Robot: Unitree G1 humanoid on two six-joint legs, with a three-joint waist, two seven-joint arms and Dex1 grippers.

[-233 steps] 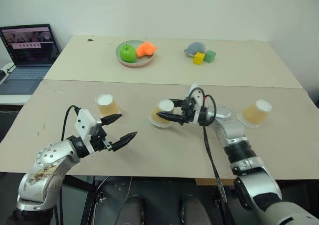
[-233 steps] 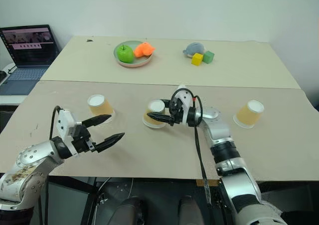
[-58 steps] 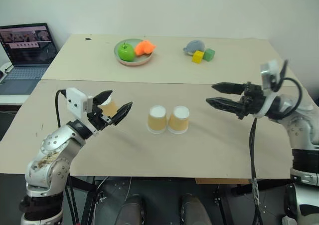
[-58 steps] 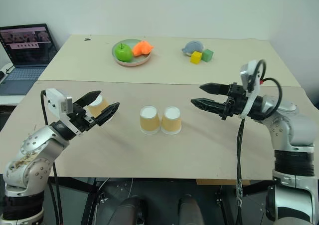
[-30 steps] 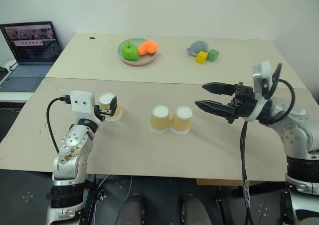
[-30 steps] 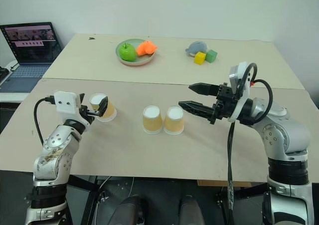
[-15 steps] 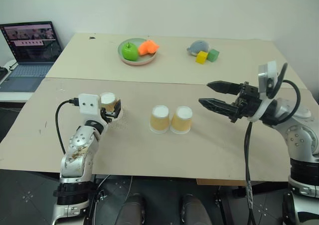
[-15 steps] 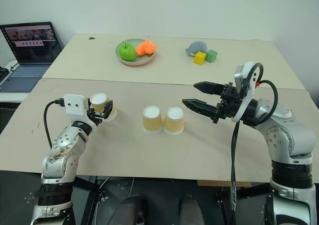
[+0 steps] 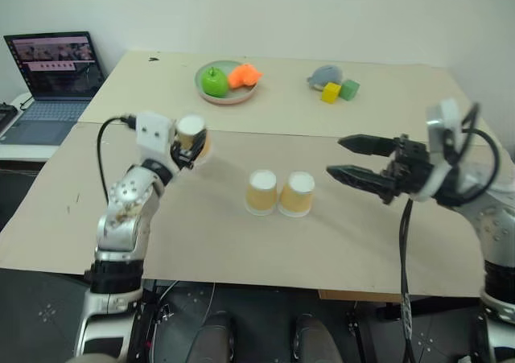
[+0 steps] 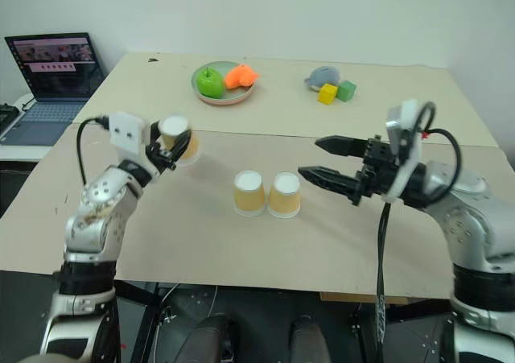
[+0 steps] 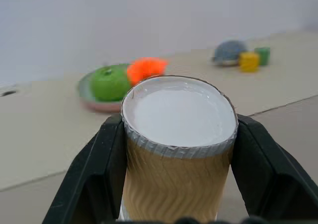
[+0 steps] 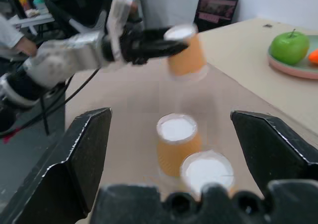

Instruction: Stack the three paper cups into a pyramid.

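I will use my left gripper to release the third cup on top of the two [image 9: 280, 178] touching paper cups, so that it straddles both white bases.
Two paper cups [image 9: 261, 191] [image 9: 296, 194] stand upside down, side by side and touching, in the middle of the near table. The third cup [image 9: 194, 136], also white base up, hangs in the air to their left, above the table. My left gripper [image 9: 190, 142] is shut on its sides. In the left wrist view the black fingers [image 11: 99, 174] press on both flanks of this cup [image 11: 176, 149]. My right gripper [image 9: 334, 157] hovers open to the right of the pair, pointing at it, with nothing between its fingers [image 12: 74, 159].
On the far table a plate [image 9: 225, 96] holds a green apple and an orange thing. A grey thing [image 9: 324, 75], a yellow block [image 9: 331, 93] and a green block [image 9: 349, 88] lie to its right. A laptop [image 9: 58, 57] stands at the far left.
My left gripper has closed on the left cup and lifted it off the table, up and to the right. My right gripper has stayed nearly in place, open and empty.
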